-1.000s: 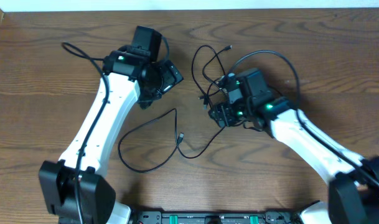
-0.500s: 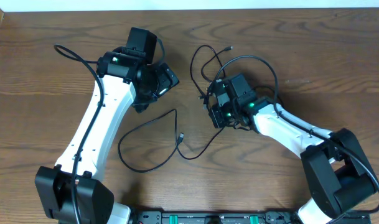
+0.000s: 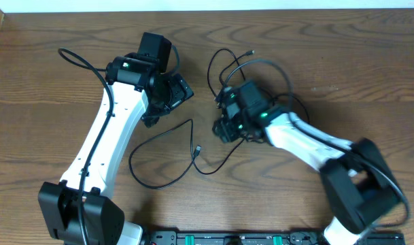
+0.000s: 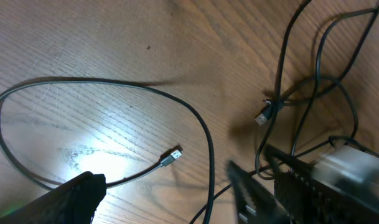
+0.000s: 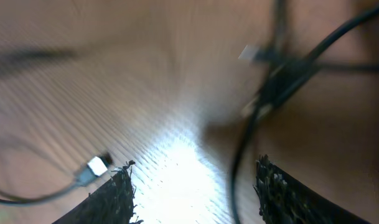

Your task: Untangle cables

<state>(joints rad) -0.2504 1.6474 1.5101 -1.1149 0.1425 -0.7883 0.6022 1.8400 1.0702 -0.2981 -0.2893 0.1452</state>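
The black cables cross in loops at the tangle, so the robot's left gripper needs to hold the tangle while its right gripper takes a strand of cable (image 5: 238, 160) and pulls it clear.
Thin black cables lie on the wooden table. A loose loop (image 4: 89, 81) ends in a small plug (image 3: 198, 148) (image 4: 172, 155). Crossed loops (image 3: 227, 64) tangle further back, with a second plug (image 4: 262, 117) at their near side. My left gripper (image 3: 176, 92) (image 4: 177, 208) hangs wide open over the loop's plug and holds nothing. My right gripper (image 3: 223, 127) (image 5: 198, 199) sits low at the tangle's near edge with its jaws apart. A black cable strand (image 5: 239, 174) runs between its fingers, close to the right one, ungripped. A plug (image 5: 96, 167) lies just outside the left finger.
The left arm's thicker black wire (image 3: 77, 58) arcs out at the far left. The table's back edge (image 3: 207, 11) runs along the top, and the arms' base (image 3: 234, 238) sits at the front. Both grippers stand close together mid-table.
My right gripper has slid left and nearer along the tangle's edge, closer to the loose loop. The left arm shifted slightly left a second ago and has since held still.
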